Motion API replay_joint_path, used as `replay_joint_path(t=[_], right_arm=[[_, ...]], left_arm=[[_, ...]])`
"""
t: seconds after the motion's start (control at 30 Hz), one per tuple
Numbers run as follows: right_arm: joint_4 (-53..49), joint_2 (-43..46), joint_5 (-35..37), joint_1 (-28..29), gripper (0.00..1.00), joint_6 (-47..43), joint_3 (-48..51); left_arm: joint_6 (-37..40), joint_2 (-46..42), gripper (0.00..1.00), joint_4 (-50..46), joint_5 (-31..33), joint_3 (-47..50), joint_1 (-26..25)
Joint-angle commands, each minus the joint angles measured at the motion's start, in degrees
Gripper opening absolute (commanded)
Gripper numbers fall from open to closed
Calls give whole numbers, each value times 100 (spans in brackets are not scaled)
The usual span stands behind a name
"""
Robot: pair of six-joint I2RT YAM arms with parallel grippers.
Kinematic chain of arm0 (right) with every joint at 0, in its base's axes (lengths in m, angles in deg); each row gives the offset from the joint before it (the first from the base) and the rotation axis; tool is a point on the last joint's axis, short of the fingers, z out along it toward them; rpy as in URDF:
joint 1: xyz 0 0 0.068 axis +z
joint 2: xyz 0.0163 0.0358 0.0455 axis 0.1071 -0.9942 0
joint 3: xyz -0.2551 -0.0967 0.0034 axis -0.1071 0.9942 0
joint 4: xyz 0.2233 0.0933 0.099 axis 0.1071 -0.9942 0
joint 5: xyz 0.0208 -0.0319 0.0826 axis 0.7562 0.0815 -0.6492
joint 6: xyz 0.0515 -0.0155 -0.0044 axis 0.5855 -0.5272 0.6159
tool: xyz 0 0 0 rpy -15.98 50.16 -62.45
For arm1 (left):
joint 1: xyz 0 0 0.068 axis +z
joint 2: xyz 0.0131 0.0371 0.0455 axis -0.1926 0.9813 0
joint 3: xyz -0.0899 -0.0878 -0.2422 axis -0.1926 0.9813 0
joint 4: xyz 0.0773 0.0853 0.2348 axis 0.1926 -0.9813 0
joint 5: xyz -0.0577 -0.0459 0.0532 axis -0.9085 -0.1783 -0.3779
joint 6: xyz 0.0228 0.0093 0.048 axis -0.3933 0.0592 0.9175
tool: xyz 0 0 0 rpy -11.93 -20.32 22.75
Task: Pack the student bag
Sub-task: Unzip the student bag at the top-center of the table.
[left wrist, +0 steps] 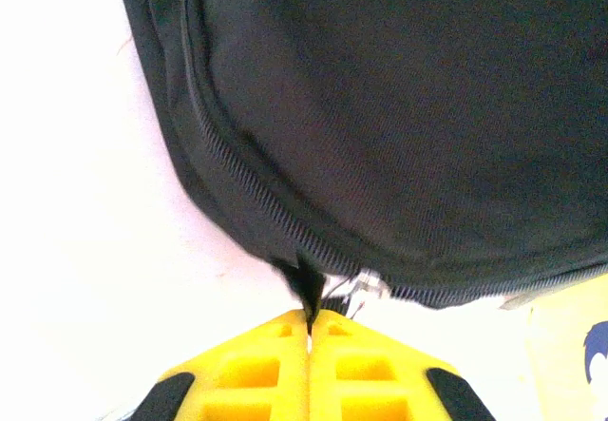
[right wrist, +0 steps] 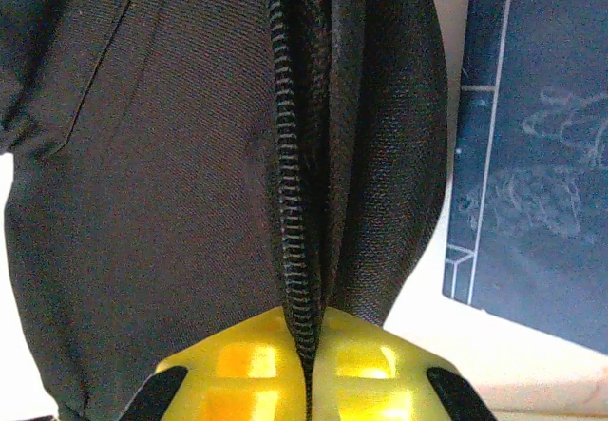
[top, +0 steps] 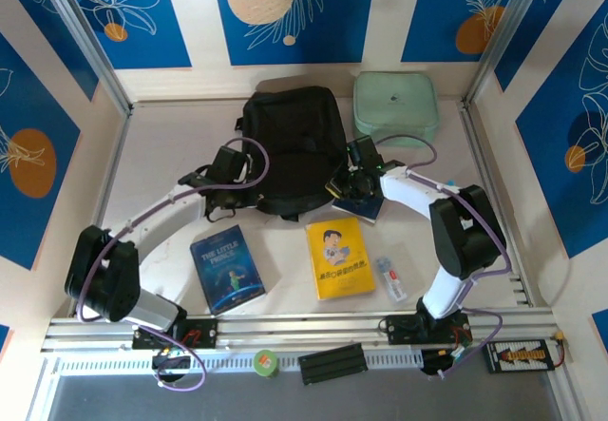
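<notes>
The left gripper is pinching the zipper pull to one side of its metal slider, so it should open and take the pull straight (left wrist: 353, 305) below the slider.
The student bag (top: 290, 141), a large black backpack, lies flat at the back middle of the table. My left gripper (top: 245, 167) is at the bag's left edge. In the left wrist view its yellow fingers (left wrist: 256, 364) are shut on a pinch of black fabric (left wrist: 306, 283) at the bag's zipped rim (left wrist: 380, 155), beside the zipper pull. My right gripper (top: 350, 172) is at the bag's right edge. In the right wrist view it (right wrist: 306, 345) is shut on the bag's zipper seam (right wrist: 290, 202), with black fabric bunched between the jaws.
A pale mint-green zip case (top: 394, 105) sits at the back right. A dark blue notebook (top: 361, 208) (right wrist: 537, 155) lies beside the right gripper. In front lie a blue book (top: 226, 269), a yellow book (top: 340, 258) and a small tube (top: 389, 277). A green roll (top: 265, 362) rests on the front rail.
</notes>
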Motion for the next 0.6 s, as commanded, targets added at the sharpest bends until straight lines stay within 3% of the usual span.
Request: replay_joint_path(t=[0.0, 0.17, 0.23, 0.43, 0.47, 0.57], right_arm=[[310, -172, -10, -98, 7, -374, -257], [526, -238, -454, -211, 13, -880, -522], [358, -150, -437, -254, 23, -944, -583], [-302, 582, -89, -303, 58, -794, -221], [-344, 705, -85, -300, 61, -721, -103], [-334, 1049, -223, -231, 66, -448, 257]], left_arm=[[104, -267, 0, 74, -48, 216, 38], [-15, -501, 0, 801, -713, 493, -56], [-20, -497, 0, 1058, -898, 490, -170], [-53, -618, 0, 465, 493, 335, -160], [-206, -657, 4, 442, 548, 390, -70], [-504, -750, 29, 840, -29, 717, 273]])
